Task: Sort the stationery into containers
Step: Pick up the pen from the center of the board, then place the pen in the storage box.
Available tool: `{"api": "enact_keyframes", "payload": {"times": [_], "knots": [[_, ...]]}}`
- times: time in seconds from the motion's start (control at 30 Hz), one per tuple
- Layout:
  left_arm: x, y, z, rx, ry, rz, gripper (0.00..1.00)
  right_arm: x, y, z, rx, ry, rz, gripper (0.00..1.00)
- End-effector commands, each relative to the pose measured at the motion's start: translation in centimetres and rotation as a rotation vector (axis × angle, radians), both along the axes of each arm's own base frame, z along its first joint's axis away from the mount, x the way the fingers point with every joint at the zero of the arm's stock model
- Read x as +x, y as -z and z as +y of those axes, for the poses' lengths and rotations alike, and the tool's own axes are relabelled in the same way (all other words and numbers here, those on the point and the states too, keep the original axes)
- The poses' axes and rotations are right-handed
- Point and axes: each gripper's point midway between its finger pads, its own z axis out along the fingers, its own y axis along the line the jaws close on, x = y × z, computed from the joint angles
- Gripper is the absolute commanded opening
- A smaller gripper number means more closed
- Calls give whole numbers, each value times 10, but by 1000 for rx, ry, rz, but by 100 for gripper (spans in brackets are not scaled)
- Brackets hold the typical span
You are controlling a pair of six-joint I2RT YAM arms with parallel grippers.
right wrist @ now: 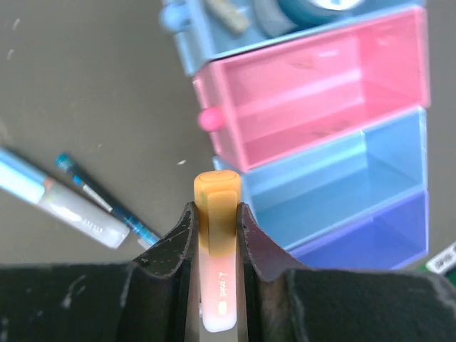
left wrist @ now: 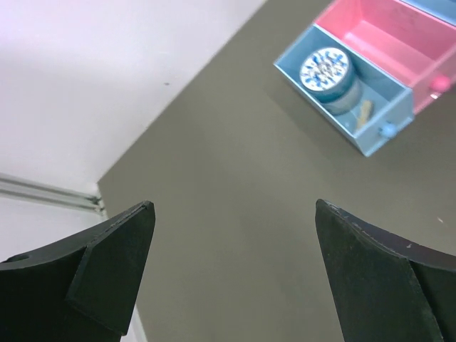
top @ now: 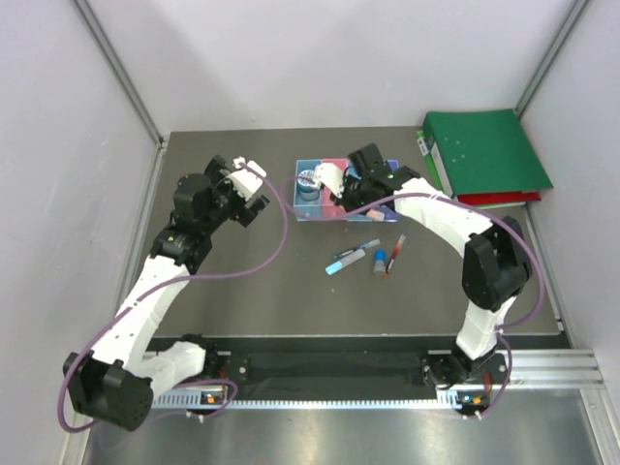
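Next, I let go of the orange-yellow highlighter with my right gripper inside the purple bin [top: 387, 191] [right wrist: 374, 235], lengthwise on its bottom.
My right gripper [right wrist: 216, 208] is shut on the orange-yellow highlighter [right wrist: 216, 191], cap pointing left, held above the front edge where the pink bin [right wrist: 313, 78] meets the light-blue bin [right wrist: 335, 178]. The purple bin [right wrist: 377, 235] is beside them. The blue bin [left wrist: 388, 107] holds the round blue disc [left wrist: 325, 70] and the tan eraser [left wrist: 364, 112]. On the table lie the light-blue marker [top: 351, 258], a thin dark pen [right wrist: 107, 203], the small blue cylinder [top: 380, 260] and a red pen [top: 395, 254]. My left gripper [left wrist: 235, 214] is open and empty over bare table, left of the bins.
Big green binders [top: 484, 155] lie at the back right, with a red one [top: 499, 199] under them. Pale walls close the table at the left, back and right. A metal rail [top: 387, 395] runs along the near edge.
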Motion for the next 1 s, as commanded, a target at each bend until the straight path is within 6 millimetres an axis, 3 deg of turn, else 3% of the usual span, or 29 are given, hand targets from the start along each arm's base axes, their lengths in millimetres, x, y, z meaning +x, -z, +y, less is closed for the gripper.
{"api": "enact_keyframes", "payload": {"times": [0.0, 0.13, 0.3, 0.4, 0.43, 0.57, 0.73, 0.87, 0.97], "knots": [[-16, 10, -24, 11, 168, 71, 99, 33, -73, -3, 238, 274, -82, 0], [-40, 33, -57, 43, 434, 185, 99, 64, -102, -18, 364, 493, -112, 0], [-49, 41, -87, 30, 646, 270, 99, 110, -118, -43, 475, 700, -134, 0], [-53, 53, -103, 28, 770, 318, 99, 134, -108, -59, 500, 785, -124, 0], [-54, 59, -112, 23, 829, 328, 99, 140, -95, -61, 493, 808, -103, 0], [-59, 75, -136, 25, 962, 362, 97, 159, -74, -75, 522, 872, -58, 0], [-67, 101, -168, 117, 1072, 372, 99, 172, -44, -88, 525, 915, 6, 0], [-61, 99, -179, 118, 1075, 367, 99, 179, -31, -97, 535, 952, 39, 0], [-59, 104, -183, 118, 1076, 380, 99, 173, -16, -96, 522, 958, 75, 0]]}}
